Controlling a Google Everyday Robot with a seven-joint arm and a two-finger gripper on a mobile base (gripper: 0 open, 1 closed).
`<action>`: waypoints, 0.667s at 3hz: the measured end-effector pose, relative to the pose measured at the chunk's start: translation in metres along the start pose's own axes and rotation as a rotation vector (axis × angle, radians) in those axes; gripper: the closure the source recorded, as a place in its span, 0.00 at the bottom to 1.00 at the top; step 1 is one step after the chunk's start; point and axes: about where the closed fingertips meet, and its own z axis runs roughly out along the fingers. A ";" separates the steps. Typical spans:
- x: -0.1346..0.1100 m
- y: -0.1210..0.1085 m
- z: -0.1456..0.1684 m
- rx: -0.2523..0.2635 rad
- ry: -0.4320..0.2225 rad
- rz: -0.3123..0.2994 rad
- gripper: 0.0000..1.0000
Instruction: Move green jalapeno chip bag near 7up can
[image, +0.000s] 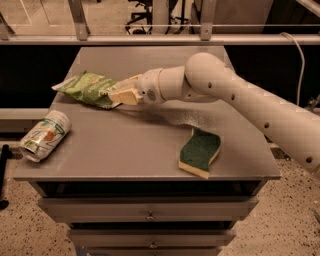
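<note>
The green jalapeno chip bag meets my gripper's fingers only at its tip, so I should open, back away and grab the bag by its near corner (105, 106).
The green jalapeno chip bag (87, 87) lies flat at the back left of the table top. The white can (45, 135) lies on its side near the front left edge, well apart from the bag. My gripper (121, 91) reaches in from the right on a white arm and is at the bag's right end. It is open, with its jaws on either side of the bag's edge, and its cream fingers (125, 96) touch or nearly touch the bag. The bag's right tip is hidden by them.
A dark green wavy sponge with a yellow base (200, 151) lies at the front right. The grey table (125, 150) has drawers below. A rail runs behind the table. My arm (240, 95) spans the right half of the top.
</note>
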 end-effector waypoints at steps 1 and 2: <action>-0.005 0.000 -0.004 0.008 -0.007 -0.001 0.95; -0.015 0.003 -0.014 0.002 -0.019 -0.013 1.00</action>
